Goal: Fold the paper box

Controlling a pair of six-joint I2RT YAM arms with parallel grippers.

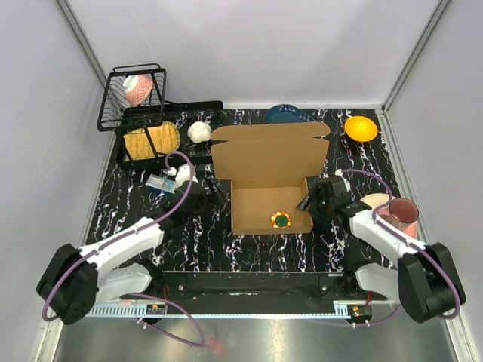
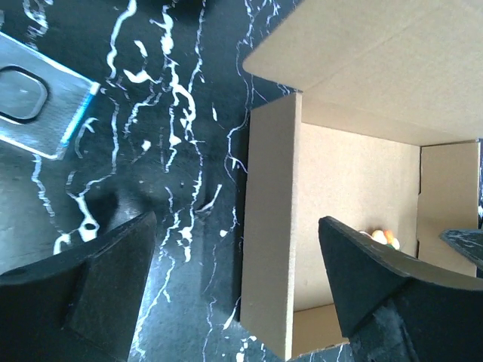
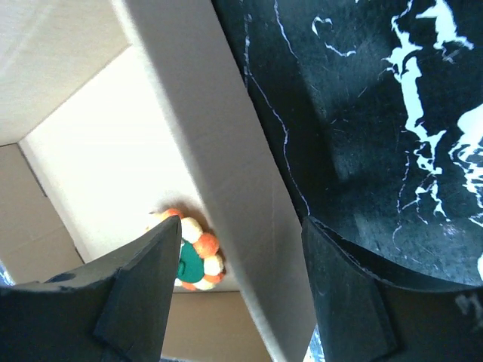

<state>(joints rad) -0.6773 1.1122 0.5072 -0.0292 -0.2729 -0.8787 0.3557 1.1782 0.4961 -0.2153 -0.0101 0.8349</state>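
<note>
Next, my left gripper grips the side edge (image 1: 215, 160) (image 2: 286, 27) of the paper box's raised lid flap, the edge that faces the clear packet.
The paper box (image 1: 268, 154) of plain brown cardboard stands in the middle of the table, its lid flap raised at the back and its tray open toward me. A small green and orange toy (image 1: 281, 219) lies inside the tray. My left gripper (image 1: 210, 193) is open just left of the box, both fingers outside its left wall (image 2: 268, 226). My right gripper (image 1: 312, 202) is also open, straddling the right wall (image 3: 249, 219), with the toy (image 3: 192, 253) showing beside its inner finger (image 3: 143, 286).
A black wire basket (image 1: 113, 90) sits at the back left, with a yellow item (image 1: 151, 139) below it. A white pot (image 1: 199, 132), a blue dish (image 1: 287, 115) and an orange bowl (image 1: 361, 128) line the back. A pink cup (image 1: 404, 213) is at the right and a clear packet (image 1: 158, 183) at the left.
</note>
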